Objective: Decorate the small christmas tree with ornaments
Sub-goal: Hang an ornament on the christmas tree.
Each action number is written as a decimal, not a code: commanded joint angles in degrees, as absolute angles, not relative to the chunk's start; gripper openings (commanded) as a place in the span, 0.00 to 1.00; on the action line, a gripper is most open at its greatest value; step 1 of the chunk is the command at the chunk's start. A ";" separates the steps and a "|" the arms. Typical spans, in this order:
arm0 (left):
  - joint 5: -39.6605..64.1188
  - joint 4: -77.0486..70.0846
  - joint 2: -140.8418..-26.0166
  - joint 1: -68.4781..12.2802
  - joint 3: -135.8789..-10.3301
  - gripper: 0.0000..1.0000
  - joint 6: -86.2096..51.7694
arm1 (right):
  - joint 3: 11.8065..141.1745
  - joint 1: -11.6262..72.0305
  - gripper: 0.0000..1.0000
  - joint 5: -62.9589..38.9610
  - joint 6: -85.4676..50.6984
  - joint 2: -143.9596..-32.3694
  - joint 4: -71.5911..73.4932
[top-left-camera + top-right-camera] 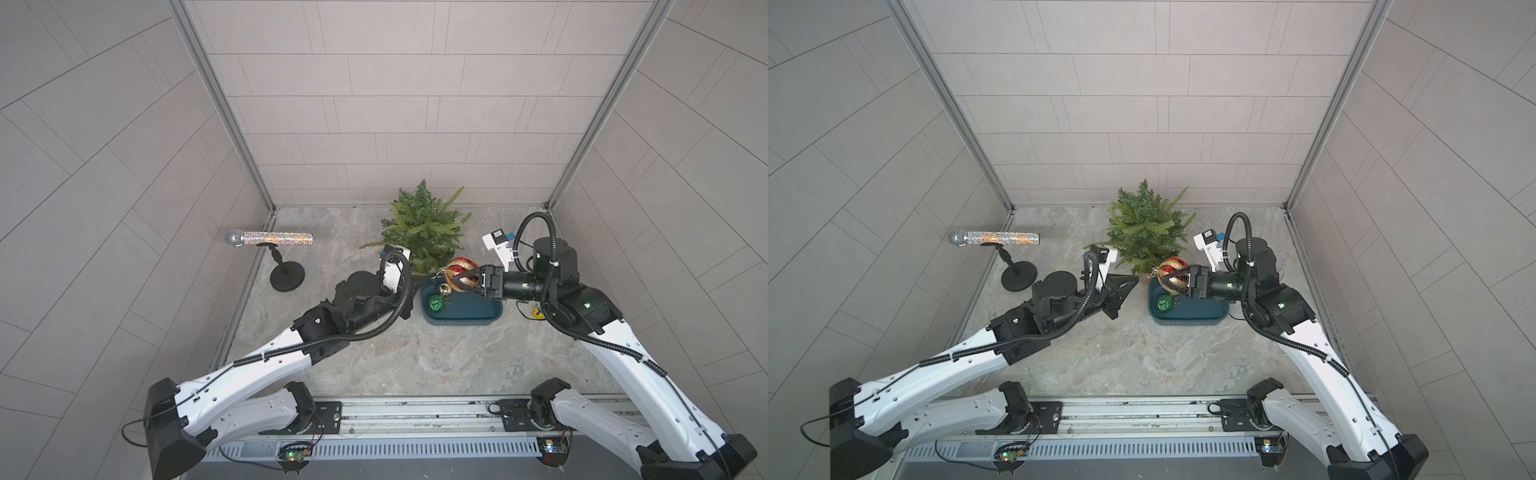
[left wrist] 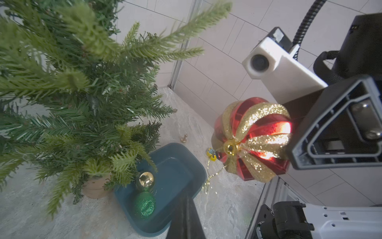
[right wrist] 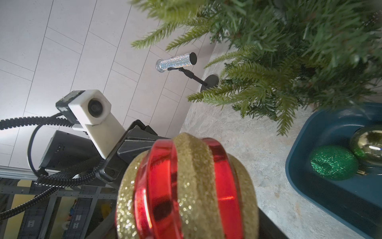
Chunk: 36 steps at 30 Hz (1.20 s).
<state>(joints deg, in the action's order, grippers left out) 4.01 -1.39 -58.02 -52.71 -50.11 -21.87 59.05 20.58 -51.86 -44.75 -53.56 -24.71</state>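
The gold string hangs outside the left gripper's closed fingers, so next the left gripper opens and pinches the string's lower end (image 2: pixel 206 204) before both grippers lift the ornament.
The small christmas tree (image 1: pixel 424 226) (image 1: pixel 1144 226) stands at the back of the table in a tan pot (image 2: pixel 96 187). My right gripper (image 1: pixel 458 282) (image 1: pixel 1169 283) is shut on the large red-and-gold striped ornament (image 1: pixel 457 267) (image 2: pixel 252 138) (image 3: pixel 186 186), held above the far left corner of a teal tray (image 1: pixel 478 316) beside the tree's lower branches. Its gold cap (image 2: pixel 229 148) faces my left gripper, and a gold string hangs from it. A gold ball (image 2: pixel 145 180) (image 3: pixel 368 142) and a glittery green ball (image 1: pixel 436 303) (image 2: pixel 144 204) lie in the tray. My left gripper (image 1: pixel 1134 280) (image 2: pixel 186 209) is shut and empty, just left of the tray.
A glittery silver microphone (image 1: pixel 270 239) (image 3: pixel 175 62) sits on a black stand at the left wall. A small yellow object (image 1: pixel 536 312) (image 2: pixel 211 153) lies right of the tray. A little brass-coloured piece (image 2: pixel 184 138) rests on the table beyond the tray. Tiled walls close three sides.
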 commanded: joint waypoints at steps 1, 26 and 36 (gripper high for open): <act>7.76 -2.84 -57.45 -51.63 -50.64 0.00 -23.16 | 58.99 20.48 0.68 -51.68 -46.77 -53.80 -19.92; 16.01 -4.70 -60.83 -48.80 -54.12 0.39 -22.28 | 60.30 22.23 0.68 -53.52 -50.05 -55.56 -14.86; 15.10 -4.25 -61.54 -48.61 -55.17 0.45 -21.63 | 59.90 22.24 0.67 -55.72 -50.38 -54.91 -13.62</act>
